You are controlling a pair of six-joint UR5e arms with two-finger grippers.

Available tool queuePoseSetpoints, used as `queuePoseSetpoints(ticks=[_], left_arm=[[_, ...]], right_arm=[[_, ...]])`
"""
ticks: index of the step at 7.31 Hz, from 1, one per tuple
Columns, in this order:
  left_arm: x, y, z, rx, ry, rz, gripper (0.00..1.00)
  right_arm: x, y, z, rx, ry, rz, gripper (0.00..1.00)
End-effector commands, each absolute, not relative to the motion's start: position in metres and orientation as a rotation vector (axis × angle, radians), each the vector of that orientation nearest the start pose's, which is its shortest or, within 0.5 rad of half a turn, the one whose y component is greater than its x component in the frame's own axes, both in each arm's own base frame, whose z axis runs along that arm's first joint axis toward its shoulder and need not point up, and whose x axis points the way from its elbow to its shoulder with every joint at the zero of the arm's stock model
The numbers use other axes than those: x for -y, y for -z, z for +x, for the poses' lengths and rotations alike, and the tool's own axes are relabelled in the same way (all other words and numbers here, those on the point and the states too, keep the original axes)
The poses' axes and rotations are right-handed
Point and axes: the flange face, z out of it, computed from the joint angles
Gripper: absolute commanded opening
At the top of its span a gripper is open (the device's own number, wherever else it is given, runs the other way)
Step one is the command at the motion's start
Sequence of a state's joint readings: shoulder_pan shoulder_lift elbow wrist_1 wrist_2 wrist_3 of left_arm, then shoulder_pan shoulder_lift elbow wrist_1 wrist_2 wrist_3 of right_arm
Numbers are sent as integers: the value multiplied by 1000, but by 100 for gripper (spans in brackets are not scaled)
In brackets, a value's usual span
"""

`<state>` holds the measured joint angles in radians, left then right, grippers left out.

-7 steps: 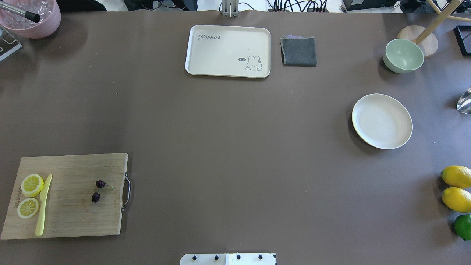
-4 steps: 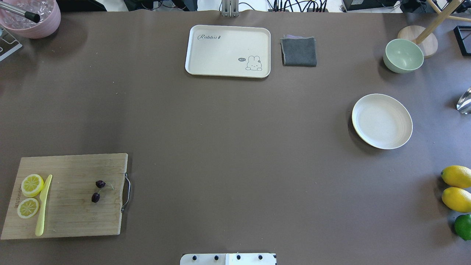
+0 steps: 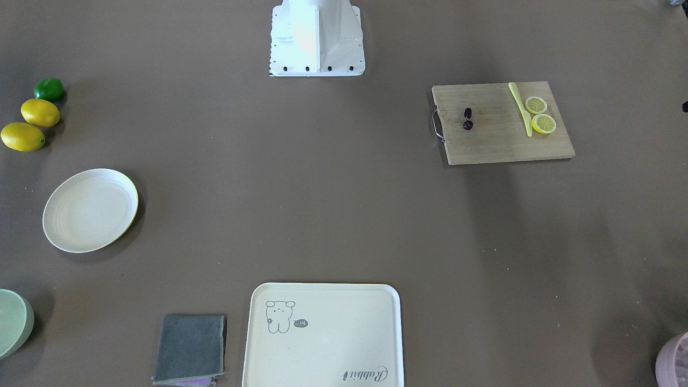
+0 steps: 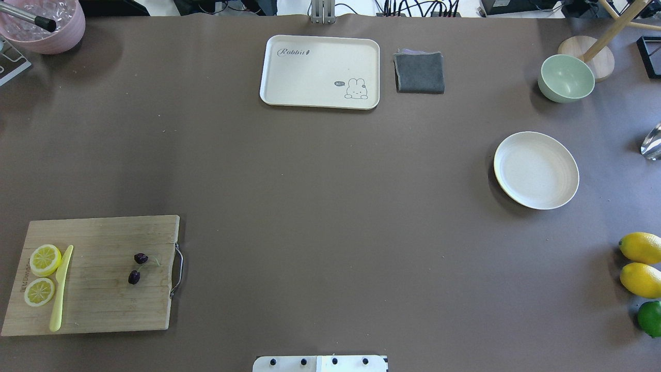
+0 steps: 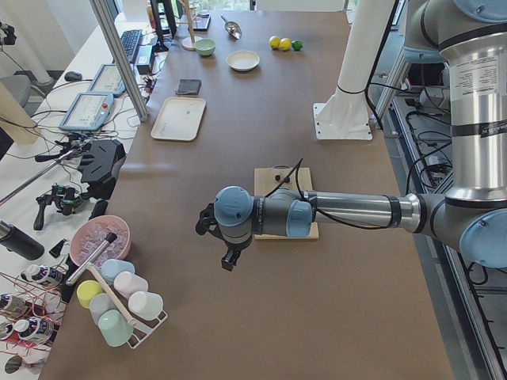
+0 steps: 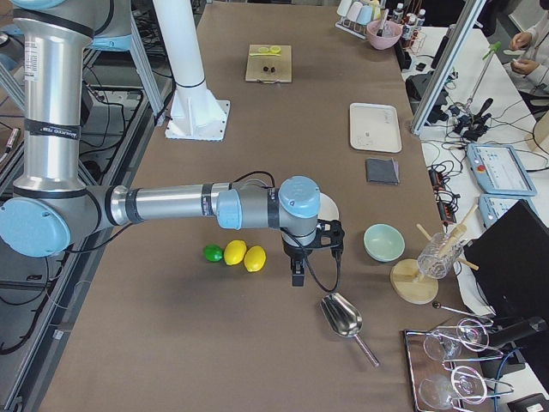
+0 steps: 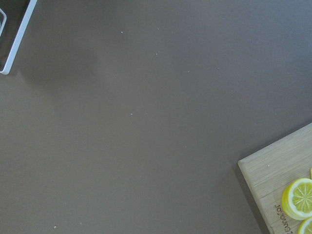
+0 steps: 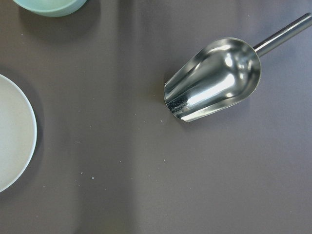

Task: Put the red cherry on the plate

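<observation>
The rim of the plate (image 3: 48, 203) (image 8: 36, 139) is next for my right gripper to close on, at the side facing away from the cutting board.
The red cherry (image 4: 134, 277) is a pair of dark maroon fruits on a thin green stem, lying on a wooden cutting board (image 4: 103, 310) at the near left; it also shows in the front view (image 3: 467, 124). The plate (image 4: 536, 170), cream with a plain cream rim and nothing on it, sits far to the right (image 3: 88, 209). My left gripper (image 5: 228, 260) hangs above the bare table beyond the board's outer end. My right gripper (image 6: 298, 276) hovers beside the plate, whose edge (image 8: 12, 141) shows in the right wrist view. I cannot tell whether either gripper is open or shut.
On the board lie two lemon slices (image 4: 45, 259) and a yellow knife (image 4: 61, 289). A cream tray (image 4: 320, 71) and grey cloth (image 4: 419, 72) sit at the back, a green bowl (image 4: 566, 77) at the back right. Two lemons (image 4: 640, 263), a lime (image 4: 649, 318) and a metal scoop (image 8: 214, 80) lie at the right.
</observation>
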<state>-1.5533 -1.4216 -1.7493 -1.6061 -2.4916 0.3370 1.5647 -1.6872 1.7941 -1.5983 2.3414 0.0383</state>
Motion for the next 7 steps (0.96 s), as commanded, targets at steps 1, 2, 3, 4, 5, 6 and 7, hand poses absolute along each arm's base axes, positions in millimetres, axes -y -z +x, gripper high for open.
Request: queuePoseSetpoints(ticks=[1, 2, 3, 4, 5, 6, 7], left_arm=[[431, -628, -46, -900, -357, 200, 98], [431, -628, -46, -900, -359, 201, 98], [432, -626, -45, -902, -360, 203, 98], [432, -623, -45, -904, -363, 211, 98], [432, -622, -46, -899, -364, 213, 98], [432, -624, -44, -899, -366, 209, 98], [431, -610, -44, -906, -379, 235, 98]], right_arm=[[443, -606, 59, 805, 0, 55, 100], [439, -607, 58, 825, -4, 48, 100], [438, -609, 57, 838, -9, 42, 100], [440, -606, 56, 839, -10, 45, 100], [440, -606, 56, 839, -10, 45, 100], [439, -609, 56, 837, -4, 44, 100], [438, -596, 55, 846, 5, 66, 100]])
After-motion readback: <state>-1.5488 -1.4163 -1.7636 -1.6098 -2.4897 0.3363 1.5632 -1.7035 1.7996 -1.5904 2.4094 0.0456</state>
